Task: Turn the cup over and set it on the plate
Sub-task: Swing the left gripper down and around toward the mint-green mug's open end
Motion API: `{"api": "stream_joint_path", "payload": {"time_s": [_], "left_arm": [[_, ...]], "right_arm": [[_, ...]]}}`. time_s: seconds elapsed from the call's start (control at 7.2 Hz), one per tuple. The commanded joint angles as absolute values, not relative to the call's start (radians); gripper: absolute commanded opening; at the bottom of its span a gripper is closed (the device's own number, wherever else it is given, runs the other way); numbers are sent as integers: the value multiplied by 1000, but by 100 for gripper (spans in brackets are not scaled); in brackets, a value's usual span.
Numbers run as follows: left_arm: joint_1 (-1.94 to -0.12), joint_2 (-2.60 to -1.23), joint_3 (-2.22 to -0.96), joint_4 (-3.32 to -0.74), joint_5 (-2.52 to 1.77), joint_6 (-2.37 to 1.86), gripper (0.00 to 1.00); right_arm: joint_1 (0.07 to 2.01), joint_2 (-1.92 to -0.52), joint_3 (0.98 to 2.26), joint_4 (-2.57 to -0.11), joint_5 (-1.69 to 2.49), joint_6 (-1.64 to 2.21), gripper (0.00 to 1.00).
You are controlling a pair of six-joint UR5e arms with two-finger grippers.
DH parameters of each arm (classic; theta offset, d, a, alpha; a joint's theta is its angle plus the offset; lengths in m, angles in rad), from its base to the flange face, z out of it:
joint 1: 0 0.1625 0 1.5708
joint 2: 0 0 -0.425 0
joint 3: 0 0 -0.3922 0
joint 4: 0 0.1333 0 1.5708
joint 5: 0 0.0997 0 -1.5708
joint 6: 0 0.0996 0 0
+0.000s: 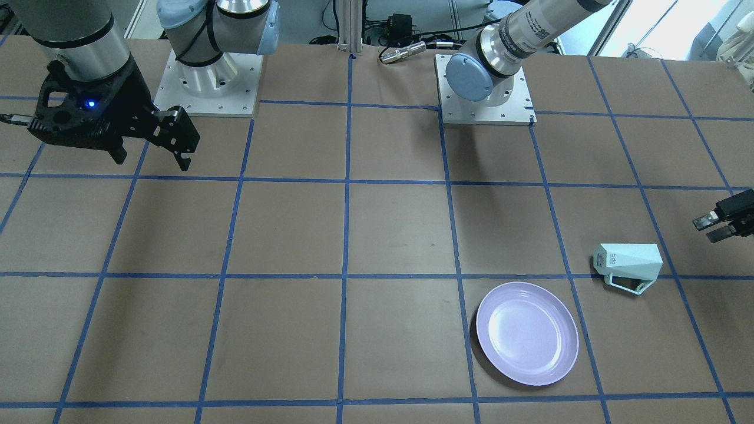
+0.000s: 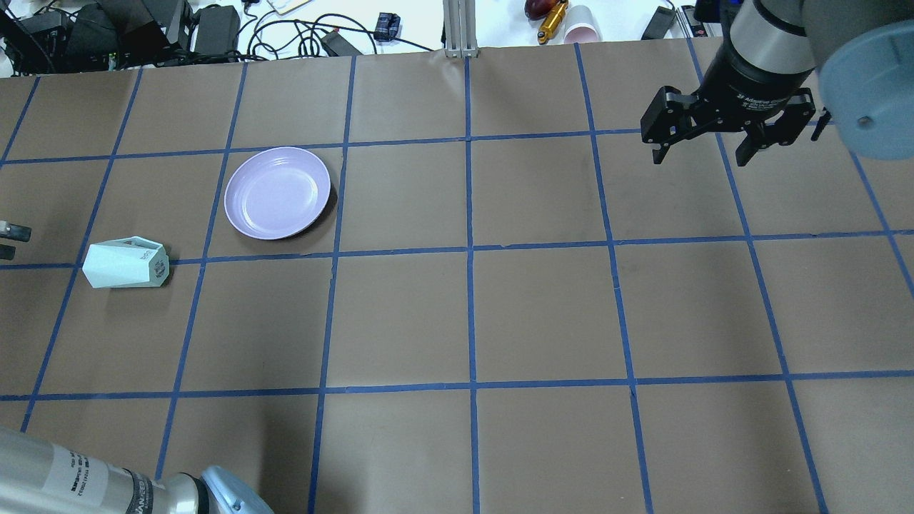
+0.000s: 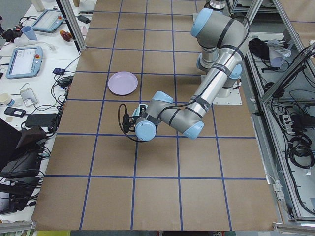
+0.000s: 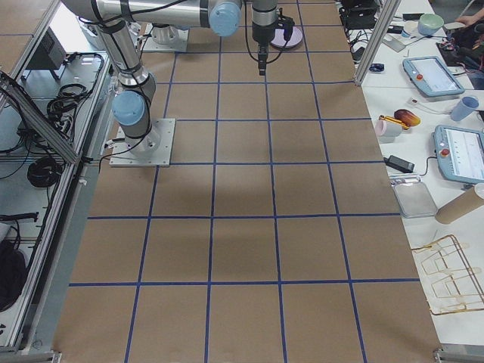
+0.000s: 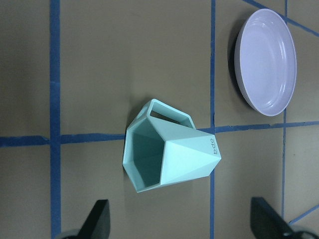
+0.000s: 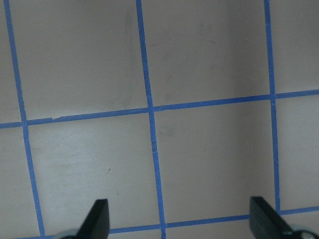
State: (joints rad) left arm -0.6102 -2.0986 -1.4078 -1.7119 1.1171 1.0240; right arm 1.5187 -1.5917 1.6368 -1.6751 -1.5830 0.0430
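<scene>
My left gripper will grip the mint-green cup on the upper side (image 1: 647,255) (image 5: 168,163) at the cup's opening, with one finger inside the cup.
The mint-green cup (image 1: 627,265) (image 2: 125,263) lies on its side on the table, its logo base turned toward the plate side. In the left wrist view the cup (image 5: 169,154) shows its teal inside, mouth facing the camera. The lavender plate (image 1: 527,333) (image 2: 277,191) (image 5: 266,62) sits bare a short way from the cup. My left gripper (image 1: 716,227) (image 2: 7,241) (image 5: 179,209) is open, well above the height of the cup's mouth and a little apart from it. My right gripper (image 1: 153,159) (image 2: 700,158) (image 6: 179,209) hangs open over bare table, far from both.
Brown paper with a blue tape grid (image 2: 468,250) covers the table. The two arm bases (image 1: 206,76) (image 1: 486,88) stand at the robot's edge. Cables, a power brick and small items (image 2: 214,25) lie beyond the far edge.
</scene>
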Motion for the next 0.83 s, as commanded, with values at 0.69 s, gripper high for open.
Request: {"api": "stream_joint_path", "payload": {"time_s": [0.69], "left_arm": [[-595,-2215,-1393,-1761,1078,1119,100]], "right_arm": [[1519,-1592,1637,-1675,-1583,43,100]]}}
